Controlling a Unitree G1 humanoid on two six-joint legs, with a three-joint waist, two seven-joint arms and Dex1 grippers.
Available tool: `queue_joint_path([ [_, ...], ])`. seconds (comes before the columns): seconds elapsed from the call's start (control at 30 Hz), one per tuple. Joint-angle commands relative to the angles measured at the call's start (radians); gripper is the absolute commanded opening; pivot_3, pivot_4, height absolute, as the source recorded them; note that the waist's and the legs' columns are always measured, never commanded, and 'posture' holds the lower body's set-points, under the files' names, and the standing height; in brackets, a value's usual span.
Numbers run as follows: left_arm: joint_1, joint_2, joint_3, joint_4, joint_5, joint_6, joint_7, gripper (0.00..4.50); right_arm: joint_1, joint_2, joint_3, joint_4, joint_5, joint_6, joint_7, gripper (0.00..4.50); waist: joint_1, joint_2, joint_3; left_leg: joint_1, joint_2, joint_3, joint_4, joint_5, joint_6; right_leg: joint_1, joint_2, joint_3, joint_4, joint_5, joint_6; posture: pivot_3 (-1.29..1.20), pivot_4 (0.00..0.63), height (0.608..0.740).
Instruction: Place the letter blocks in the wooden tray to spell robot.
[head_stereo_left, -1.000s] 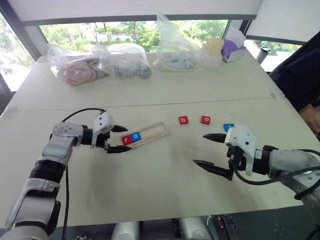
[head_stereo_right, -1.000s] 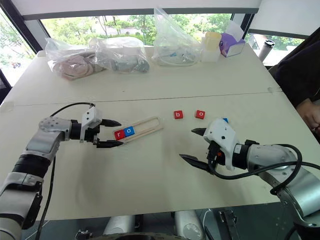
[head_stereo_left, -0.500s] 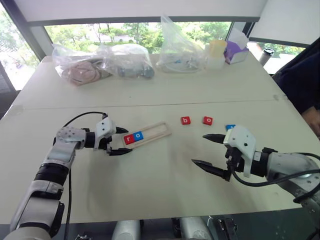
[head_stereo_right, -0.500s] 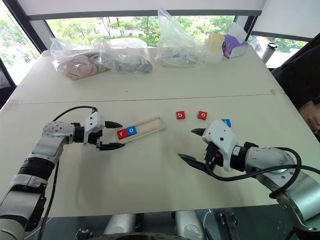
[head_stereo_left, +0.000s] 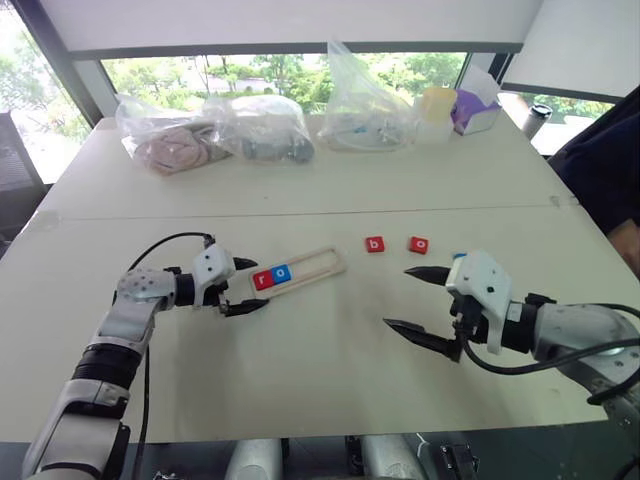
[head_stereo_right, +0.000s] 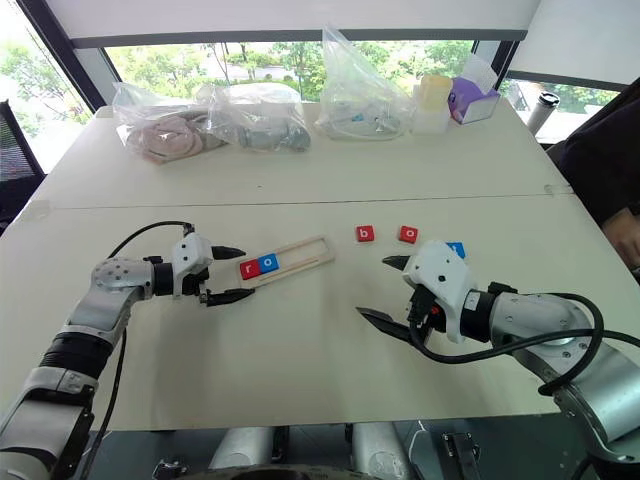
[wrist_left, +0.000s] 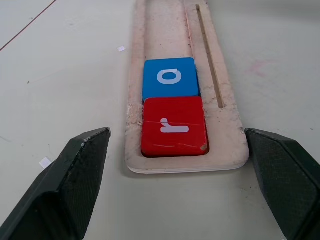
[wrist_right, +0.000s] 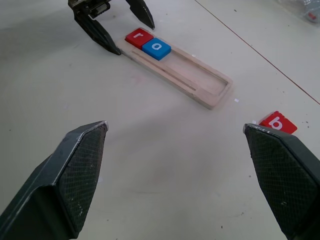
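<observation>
The robot's right gripper should next close on the sides of the red b block (head_stereo_left: 375, 244) (wrist_right: 278, 123), because b comes after the blue o block in the wooden tray.
The wooden tray (head_stereo_left: 318, 266) lies slanted at mid-table. A red r block (head_stereo_left: 262, 279) and a blue o block (head_stereo_left: 281, 272) sit side by side at its near-left end, and the rest of its slot is bare. My left gripper (head_stereo_left: 248, 285) is open, with its fingers (wrist_left: 75, 185) on either side of that end and one of them touching its edge. On the table to the right lie a red b block (head_stereo_left: 374, 244), a red o block (head_stereo_left: 419, 244) and a blue block (head_stereo_left: 458, 256) half hidden behind my right hand. My right gripper (head_stereo_left: 400, 297) hangs open over bare table.
Several clear plastic bags (head_stereo_left: 265, 125) line the far edge, beside a pale cup (head_stereo_left: 435, 100), a purple box (head_stereo_left: 472, 105) and a dark cup (head_stereo_left: 535, 115). A person in dark clothing (head_stereo_left: 610, 170) sits at the right edge.
The whole view has shifted with the camera. My left gripper has dipped slightly at the tray's end. The blocks and the right gripper have stayed put.
</observation>
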Motion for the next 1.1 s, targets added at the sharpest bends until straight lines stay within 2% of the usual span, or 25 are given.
queue_joint_path([
  [0.03, 0.035, -0.003, -0.057, 0.026, 0.048, 0.034, -0.024, 3.24, -0.022, -0.010, -0.007, -0.009, -0.005, -0.012, 0.003, 4.50, 0.000, 0.000, 0.000, 0.000, 0.000, 0.000, 0.000, 0.000, 0.000, 0.000, 0.000, 0.000, 0.000, 0.000, 0.000, 0.00, 0.150, 0.740],
  [0.07, 0.032, -0.004, -0.057, 0.029, 0.048, 0.037, -0.026, 3.12, -0.025, -0.011, -0.007, -0.009, -0.004, -0.010, 0.003, 4.50, 0.000, 0.000, 0.000, 0.000, 0.000, 0.000, 0.000, 0.000, 0.000, 0.000, 0.000, 0.000, 0.000, 0.000, 0.000, 0.00, 0.150, 0.740],
  [0.23, 0.027, -0.005, -0.062, 0.013, 0.038, 0.038, -0.053, 3.12, -0.029, -0.014, -0.015, -0.009, -0.001, -0.003, 0.002, 4.50, 0.000, 0.000, 0.000, 0.000, 0.000, 0.000, 0.000, 0.000, 0.000, 0.000, 0.000, 0.000, 0.000, 0.000, 0.000, 0.00, 0.150, 0.740],
  [0.6, 0.070, -0.052, -0.172, -0.211, 0.023, 0.052, -0.168, 3.12, -0.043, -0.021, -0.024, -0.004, -0.003, 0.003, -0.001, 4.50, 0.002, 0.000, 0.000, -0.002, -0.001, 0.000, -0.001, 0.000, 0.000, -0.001, -0.002, 0.000, -0.003, 0.000, -0.001, 0.00, 0.150, 0.740],
  [0.77, 0.044, -0.086, -0.222, -0.203, 0.049, 0.026, -0.186, 3.12, -0.044, -0.026, -0.036, -0.014, 0.007, 0.017, -0.007, 4.50, 0.002, 0.000, 0.000, -0.003, -0.001, 0.000, -0.001, 0.000, 0.000, -0.001, -0.002, 0.000, -0.005, 0.000, 0.000, 0.00, 0.150, 0.740],
  [1.1, 0.054, -0.106, -0.232, -0.183, 0.094, -0.003, -0.132, 3.12, -0.027, -0.024, -0.061, -0.047, 0.028, 0.050, -0.027, 4.50, 0.003, 0.000, 0.000, -0.003, -0.001, -0.001, -0.001, 0.000, 0.000, 0.001, -0.002, 0.000, -0.008, -0.002, 0.003, 0.00, 0.150, 0.740],
])
